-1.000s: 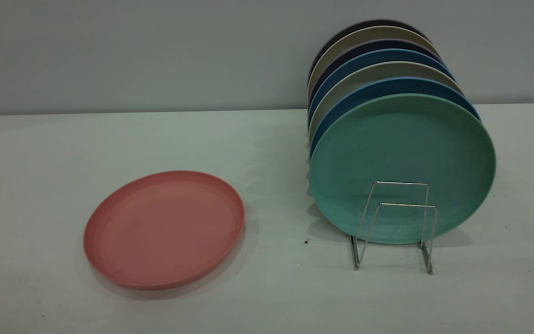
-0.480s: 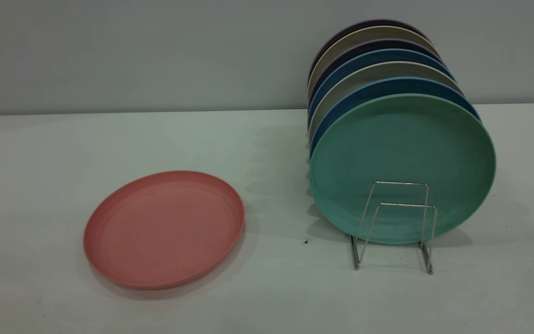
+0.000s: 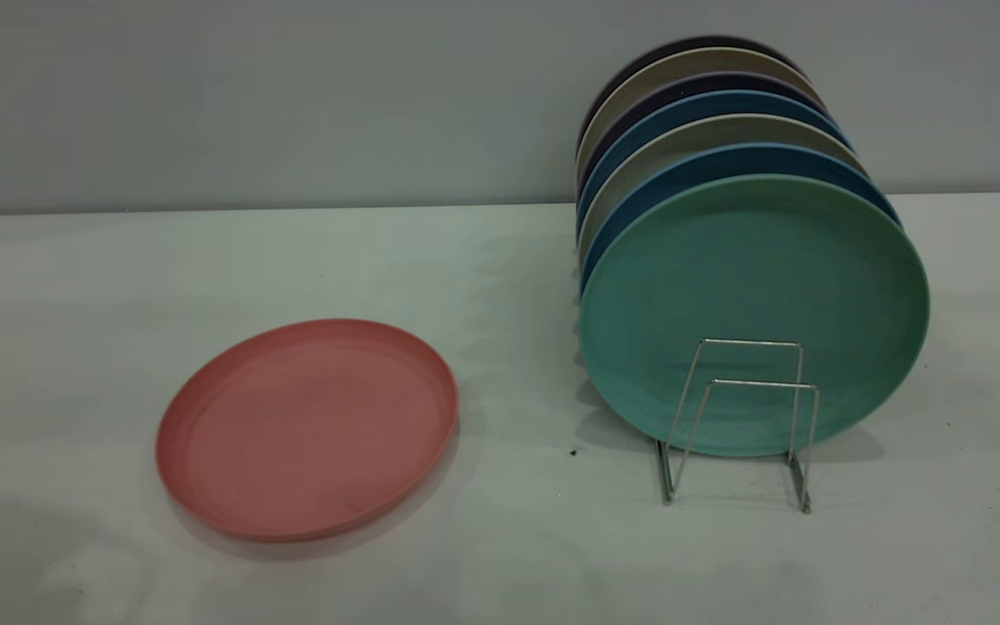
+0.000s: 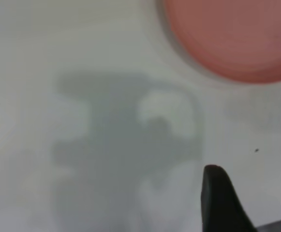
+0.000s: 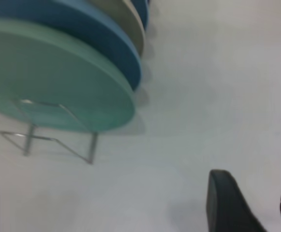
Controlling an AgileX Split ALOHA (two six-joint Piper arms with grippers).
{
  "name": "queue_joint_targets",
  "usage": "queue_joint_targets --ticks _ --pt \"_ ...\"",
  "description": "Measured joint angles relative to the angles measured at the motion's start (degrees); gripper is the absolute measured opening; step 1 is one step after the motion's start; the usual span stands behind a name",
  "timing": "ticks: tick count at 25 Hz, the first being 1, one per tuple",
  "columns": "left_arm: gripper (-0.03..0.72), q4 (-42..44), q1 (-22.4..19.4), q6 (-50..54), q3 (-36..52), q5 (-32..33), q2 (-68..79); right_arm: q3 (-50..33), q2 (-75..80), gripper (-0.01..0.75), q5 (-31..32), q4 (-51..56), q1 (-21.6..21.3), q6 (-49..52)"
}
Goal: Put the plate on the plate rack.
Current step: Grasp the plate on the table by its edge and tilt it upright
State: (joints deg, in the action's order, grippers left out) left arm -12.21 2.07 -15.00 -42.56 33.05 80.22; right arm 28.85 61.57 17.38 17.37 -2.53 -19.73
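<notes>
My left gripper should close on the salmon-pink plate's rim point(image 3: 168, 417), on the side that is farthest from the plate rack.
The salmon-pink plate point(image 3: 309, 425) lies flat on the white table, left of centre. The silver wire plate rack point(image 3: 743, 417) stands at the right, its two front loops free of plates. Neither gripper shows in the exterior view. In the left wrist view my left gripper point(image 4: 254, 188) hovers open above bare table, a short way off the edge of the plate point(image 4: 232, 34). In the right wrist view my right gripper point(image 5: 256, 193) is open over bare table, beside the plate rack point(image 5: 58, 140). Nothing sits between either pair of fingers.
A teal-green plate point(image 3: 752, 295) stands upright at the front of the rack, with several blue, beige and dark plates point(image 3: 708, 113) in a row behind it. A grey wall point(image 3: 292, 95) closes off the back of the table point(image 3: 535, 555).
Faint shadows have appeared on the table at the front left and front right corners of the exterior view. The pink plate and the rack have not moved.
</notes>
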Motion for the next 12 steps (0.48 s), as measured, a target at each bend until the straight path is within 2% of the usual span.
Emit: queue_joint_targets --ticks 4,6,8,12 --pt "0.444 -10.2 0.0 -7.7 -8.3 -0.9 15.6 2.7 8.9 0.301 -1.4 0.1 0.0 -1.0" --pt "0.487 -13.5 0.0 -10.4 -12.1 -1.2 20.4 4.7 11.2 0.329 -1.4 0.1 0.0 -1.7" --pt "0.523 -15.3 0.0 -11.6 -15.5 -1.5 25.0 6.3 12.4 0.366 -1.4 -0.4 0.0 -2.4" --pt "0.544 -15.3 0.0 -12.2 -19.0 -4.5 29.3 8.1 13.2 0.427 -2.4 -2.1 0.0 -2.9"
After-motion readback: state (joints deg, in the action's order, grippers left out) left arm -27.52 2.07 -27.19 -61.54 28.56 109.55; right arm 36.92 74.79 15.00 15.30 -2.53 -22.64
